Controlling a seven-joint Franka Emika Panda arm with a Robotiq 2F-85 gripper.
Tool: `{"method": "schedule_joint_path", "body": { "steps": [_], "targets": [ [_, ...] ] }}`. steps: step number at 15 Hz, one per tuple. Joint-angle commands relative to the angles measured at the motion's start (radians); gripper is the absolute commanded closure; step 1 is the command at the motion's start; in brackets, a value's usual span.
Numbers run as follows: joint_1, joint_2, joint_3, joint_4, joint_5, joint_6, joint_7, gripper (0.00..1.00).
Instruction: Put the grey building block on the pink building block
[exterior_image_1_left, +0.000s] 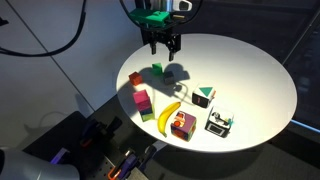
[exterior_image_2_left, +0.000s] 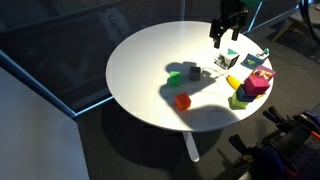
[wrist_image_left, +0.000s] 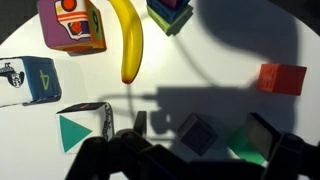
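Note:
The grey building block, the small one lying beside the green block, will have my gripper close on its opposite sides (exterior_image_1_left: 168, 77) (wrist_image_left: 198, 134).
The grey building block (wrist_image_left: 197, 133) lies on the white table, seen in both exterior views (exterior_image_1_left: 171, 73) (exterior_image_2_left: 193, 72), near a green block (wrist_image_left: 245, 146). My gripper (wrist_image_left: 203, 130) is open and empty. It hangs above the table (exterior_image_1_left: 163, 47) (exterior_image_2_left: 222, 39), and in the wrist view the grey block lies between its fingers, below them. The pink building block (exterior_image_1_left: 141, 97) (exterior_image_2_left: 257, 87) sits stacked above a yellow-green block near the table's edge. In the wrist view only its lower blocks, dark blue and yellow-green, and a sliver of pink show at the top edge (wrist_image_left: 168, 6).
A red-orange cube (wrist_image_left: 282, 78) (exterior_image_1_left: 136, 79) lies near the grey block. A banana (wrist_image_left: 128, 40), a multicoloured pink-framed cube (wrist_image_left: 72, 22), a black-and-white box (wrist_image_left: 25, 80) and a box with a green triangle (wrist_image_left: 80, 128) lie farther off. The round table (exterior_image_1_left: 250, 70) drops off all round.

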Motion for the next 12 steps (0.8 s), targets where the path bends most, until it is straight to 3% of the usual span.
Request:
{"method": "schedule_joint_path", "body": {
  "steps": [1,9,12],
  "targets": [
    [0.012,0.039,-0.001,0.005,-0.028,0.077,0.077,0.0],
    [0.042,0.084,-0.016,0.01,-0.026,0.163,0.3,0.0],
    [0.033,0.086,-0.006,0.002,-0.008,0.157,0.253,0.0]
  ]
}}
